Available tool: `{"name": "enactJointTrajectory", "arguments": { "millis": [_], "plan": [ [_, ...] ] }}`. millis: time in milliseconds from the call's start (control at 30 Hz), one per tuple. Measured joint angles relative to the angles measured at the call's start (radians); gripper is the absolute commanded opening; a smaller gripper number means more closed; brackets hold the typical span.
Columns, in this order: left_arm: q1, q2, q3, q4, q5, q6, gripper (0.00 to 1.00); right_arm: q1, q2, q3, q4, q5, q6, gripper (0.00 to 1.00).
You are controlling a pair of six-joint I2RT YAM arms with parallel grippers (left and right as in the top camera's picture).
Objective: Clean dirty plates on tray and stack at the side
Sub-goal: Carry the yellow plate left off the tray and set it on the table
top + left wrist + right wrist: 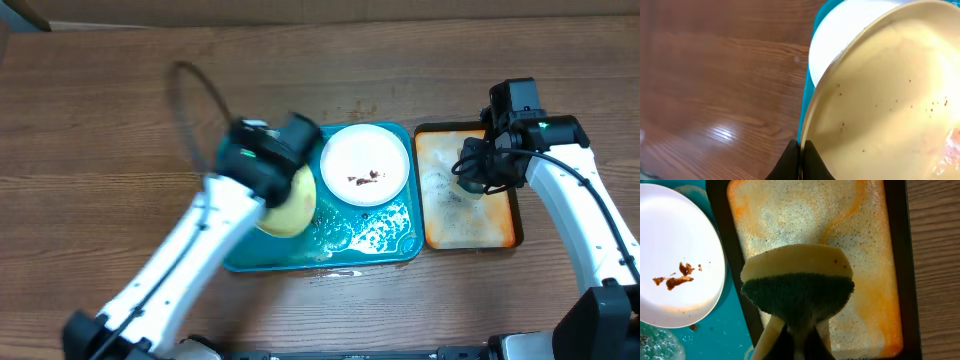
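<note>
Next, I let go of the pale yellow-green plate with my left gripper on the bare wood (143, 198) next to the teal tray, opposite the orange tray.
A pale yellow-green plate (890, 90) speckled with brown crumbs is tilted over the left part of the teal tray (385, 240). My left gripper (801, 159) is shut on its rim. A white plate (365, 165) with brown food smears lies flat in the tray's back right; the edge (840, 35) of a second white plate, on the tray's left, shows behind the held plate. Over the orange tray (865, 255) my right gripper (799, 342) is shut on a yellow sponge (797, 280), green scouring side towards the camera.
The orange, dark-rimmed tray (468, 200) is coated in soapy foam and sits right beside the teal tray. Foam and water lie on the teal tray's front floor (375, 232). Bare wooden table (100, 120) spreads to the left and back.
</note>
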Motion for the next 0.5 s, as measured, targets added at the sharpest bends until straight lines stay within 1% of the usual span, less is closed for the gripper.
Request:
{"name": "enactJointTrajectory", "arguments": {
  "millis": [167, 267, 433, 500],
  "plan": [
    [0.249, -0.037, 0.023, 0.028, 0.181, 0.109, 0.04, 0.0, 0.0, 0.0, 0.0, 0.0, 0.0, 0.04],
    [0.422, -0.034, 0.023, 0.033, 0.266, 0.159, 0.04, 0.0, 0.0, 0.0, 0.0, 0.0, 0.0, 0.04],
    [0.673, -0.006, 0.023, 0.067, 0.319, 0.19, 0.04, 0.0, 0.0, 0.0, 0.0, 0.0, 0.0, 0.04],
    [0.745, 0.017, 0.023, 0.089, 0.328, 0.192, 0.04, 0.0, 0.0, -0.001, 0.0, 0.001, 0.0, 0.04]
  ]
}}
